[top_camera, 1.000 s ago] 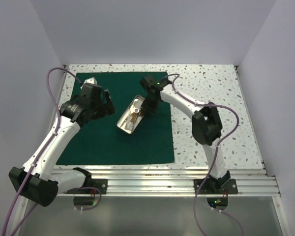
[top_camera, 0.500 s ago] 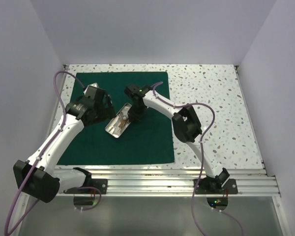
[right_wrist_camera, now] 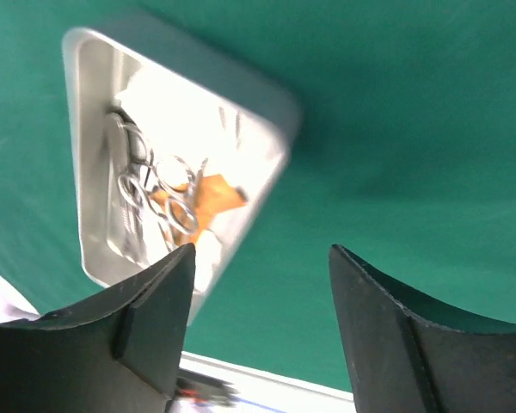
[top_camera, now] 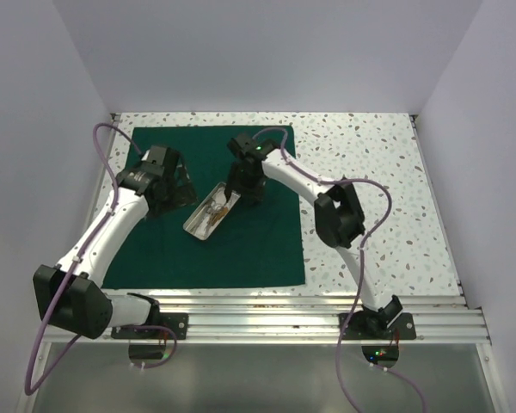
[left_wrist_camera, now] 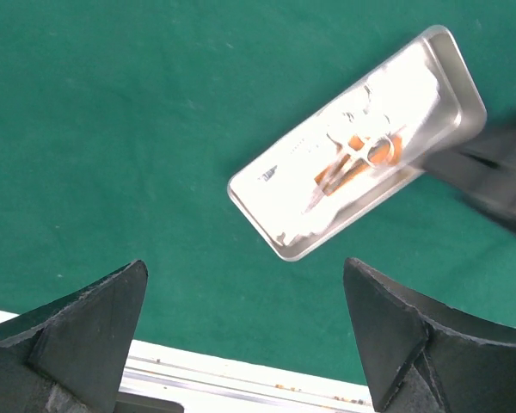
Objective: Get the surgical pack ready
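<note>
The dark green drape's far part (top_camera: 281, 183), just inside its edge along the speckled white tabletop, will be pressed and dragged by my right gripper with its fingers closed after it leaves the tray.
The dark green drape (top_camera: 241, 249) lies spread flat over the left half of the table. On it rests the small silver instrument tray (top_camera: 208, 212), set diagonally, with scissors and an orange piece inside. My right gripper (top_camera: 239, 191) hovers at the tray's far right end. In the right wrist view this gripper (right_wrist_camera: 262, 301) is open, with only drape (right_wrist_camera: 396, 129) between the fingers and the tray (right_wrist_camera: 146, 172) just beside the left finger (right_wrist_camera: 155, 301). My left gripper (top_camera: 177, 191) is wide open to the left of the tray. The left wrist view shows this gripper (left_wrist_camera: 245, 331) empty, above the drape (left_wrist_camera: 112, 129) and short of the tray (left_wrist_camera: 361, 185).
Speckled white tabletop (top_camera: 378, 172) shows to the right of the drape. An aluminium rail (top_camera: 284, 310) runs along the near edge. White walls close in the left, back and right sides. Purple cables (top_camera: 103, 142) loop from both arms.
My right gripper has opened and let go of the tray, which now lies on the drape. The left gripper has drawn back slightly toward the left.
</note>
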